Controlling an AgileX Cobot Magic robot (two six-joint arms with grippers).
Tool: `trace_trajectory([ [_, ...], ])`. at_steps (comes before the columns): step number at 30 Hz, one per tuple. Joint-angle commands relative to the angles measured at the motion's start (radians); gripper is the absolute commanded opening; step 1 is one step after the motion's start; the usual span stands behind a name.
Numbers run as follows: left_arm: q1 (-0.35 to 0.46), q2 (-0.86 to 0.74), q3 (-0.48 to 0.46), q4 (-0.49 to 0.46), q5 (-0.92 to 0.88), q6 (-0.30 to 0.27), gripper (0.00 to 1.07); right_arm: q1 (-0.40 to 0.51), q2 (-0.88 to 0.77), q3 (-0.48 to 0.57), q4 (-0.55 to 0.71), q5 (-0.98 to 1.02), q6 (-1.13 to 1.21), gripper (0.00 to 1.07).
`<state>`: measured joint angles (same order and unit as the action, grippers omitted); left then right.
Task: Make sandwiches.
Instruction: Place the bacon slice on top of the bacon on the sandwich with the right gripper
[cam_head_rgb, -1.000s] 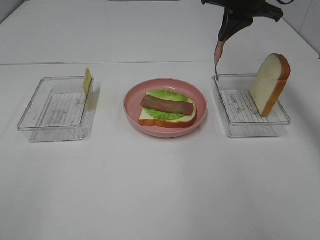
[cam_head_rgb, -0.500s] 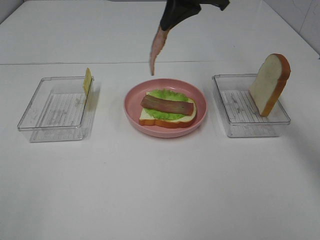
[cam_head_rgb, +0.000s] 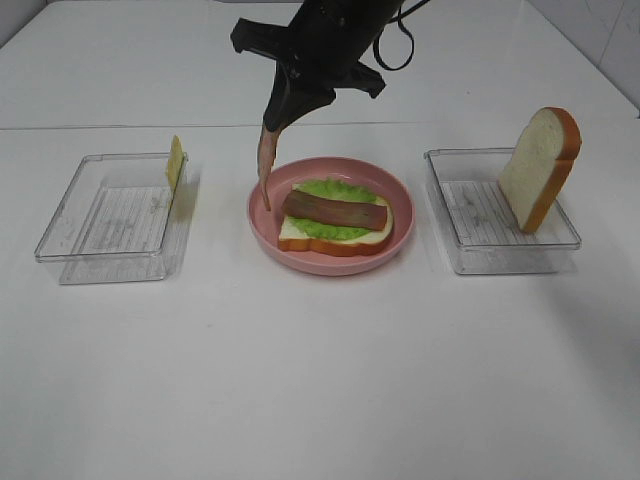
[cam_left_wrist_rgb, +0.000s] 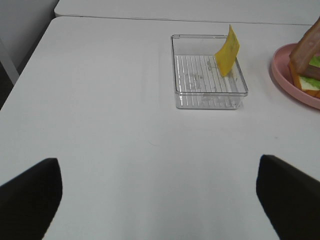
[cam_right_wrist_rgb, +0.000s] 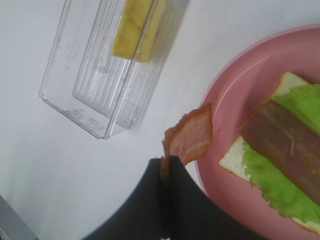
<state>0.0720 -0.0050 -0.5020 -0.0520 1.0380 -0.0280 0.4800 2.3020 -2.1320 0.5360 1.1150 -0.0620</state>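
I should use my right gripper to lay the second bacon strip down across the bacon strip on the open sandwich (cam_head_rgb: 329, 203).
An open sandwich (cam_head_rgb: 335, 222) lies on the pink plate (cam_head_rgb: 322, 266): a bread slice, green lettuce and one bacon strip. My right gripper (cam_head_rgb: 276, 117) hovers over the plate's left rim, shut on a second bacon strip (cam_head_rgb: 265, 165) that dangles from it. The right wrist view shows this held bacon strip (cam_right_wrist_rgb: 191, 137) pinched in the right gripper (cam_right_wrist_rgb: 167, 163), beside the sandwich (cam_right_wrist_rgb: 295, 107). A cheese slice (cam_head_rgb: 175, 162) leans in the left tray (cam_head_rgb: 110, 220). An upright bread slice (cam_head_rgb: 541, 166) stands in the right tray (cam_head_rgb: 495, 225). My left gripper (cam_left_wrist_rgb: 160, 200) is open above bare table, holding nothing.
In the left wrist view the cheese slice (cam_left_wrist_rgb: 227, 50) leans in its clear tray (cam_left_wrist_rgb: 206, 75), with the plate (cam_left_wrist_rgb: 292, 80) at the edge. The table's back edge runs behind the trays. White tabletop spreads in front of the plate.
The right gripper has carried the bacon strip leftwards from above the right tray, across the plate, and down to the plate's left rim. The left gripper has not changed.
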Motion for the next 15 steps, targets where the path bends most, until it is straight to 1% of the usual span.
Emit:
trace_trajectory([
  [1,0.001,-0.021,0.002,-0.009,-0.005,0.000,1.02,0.003,0.015,0.000,-0.001,-0.010,-0.023,0.00],
  [5,0.001,-0.021,0.002,-0.009,-0.005,0.000,1.02,0.002,0.025,0.000,-0.029,-0.009,-0.023,0.00],
  [7,0.001,-0.021,0.002,-0.009,-0.005,0.000,1.02,0.001,0.029,0.000,-0.138,-0.010,0.001,0.00],
  [9,0.001,-0.021,0.002,-0.009,-0.005,0.000,1.02,0.001,0.029,0.000,-0.162,-0.010,0.007,0.00],
  [10,0.001,-0.021,0.002,-0.009,-0.005,0.000,1.02,0.001,0.029,0.000,-0.228,-0.008,0.029,0.00],
  [13,0.001,-0.021,0.002,-0.009,-0.005,0.000,1.02,0.001,0.029,0.000,-0.253,-0.005,0.039,0.00],
  [14,0.001,-0.021,0.002,-0.009,-0.005,0.000,1.02,0.001,0.029,0.000,-0.301,0.001,0.055,0.00],
  [15,0.001,-0.021,0.002,-0.009,-0.005,0.000,1.02,0.001,0.029,0.000,-0.316,0.003,0.062,0.00],
])
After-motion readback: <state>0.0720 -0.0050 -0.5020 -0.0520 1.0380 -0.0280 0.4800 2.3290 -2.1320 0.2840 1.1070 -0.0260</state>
